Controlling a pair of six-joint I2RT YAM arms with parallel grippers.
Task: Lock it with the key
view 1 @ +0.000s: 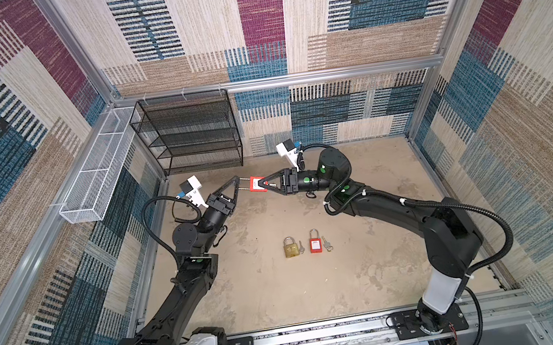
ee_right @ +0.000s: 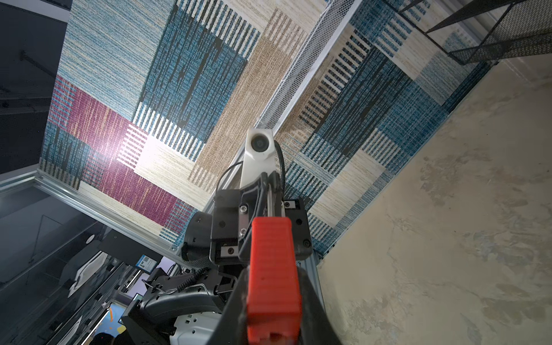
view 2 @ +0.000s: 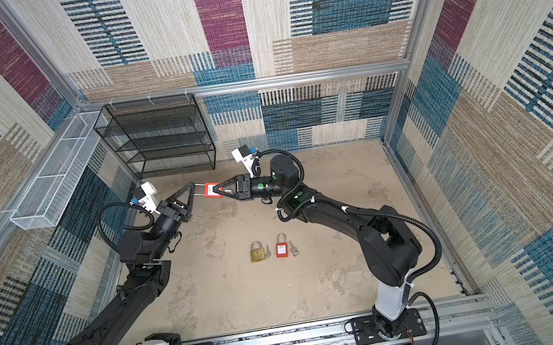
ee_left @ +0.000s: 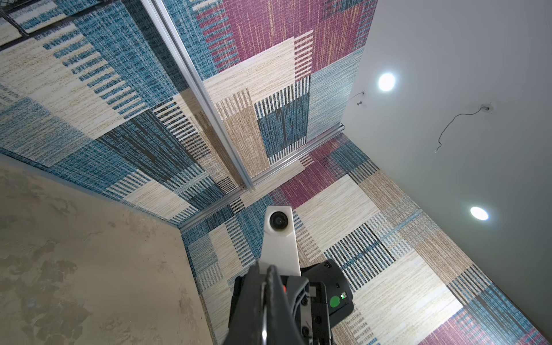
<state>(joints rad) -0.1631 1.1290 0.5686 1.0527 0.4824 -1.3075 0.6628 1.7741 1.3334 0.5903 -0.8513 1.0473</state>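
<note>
Next, my left gripper opens and takes the red body's shackle end [view 1: 254, 184] before my right gripper frees the other end, since it pinches only the thin shackle now.
A red padlock [view 1: 257, 184] [view 2: 213, 190] hangs in the air near the back left, held between both arms. My right gripper [view 1: 263, 183] [ee_right: 273, 286] is shut on its red body [ee_right: 273, 268]. My left gripper [view 1: 238, 180] [ee_left: 264, 277] is shut on the thin metal shackle [view 1: 245, 181] [ee_right: 270, 197] at the padlock's other end. On the table lie a brass padlock [view 1: 290, 247] with a small key [view 1: 301, 247] beside it and a second red padlock [view 1: 314, 242] with a key [view 1: 327, 243] beside it. I cannot tell whether a key sits in the held padlock.
A black mesh shelf [view 1: 190, 134] stands against the back wall. A white mesh basket [view 1: 96, 168] hangs along the left wall. Patterned walls enclose the table on three sides, and the arms' rail [view 1: 325, 335] runs along the front edge.
</note>
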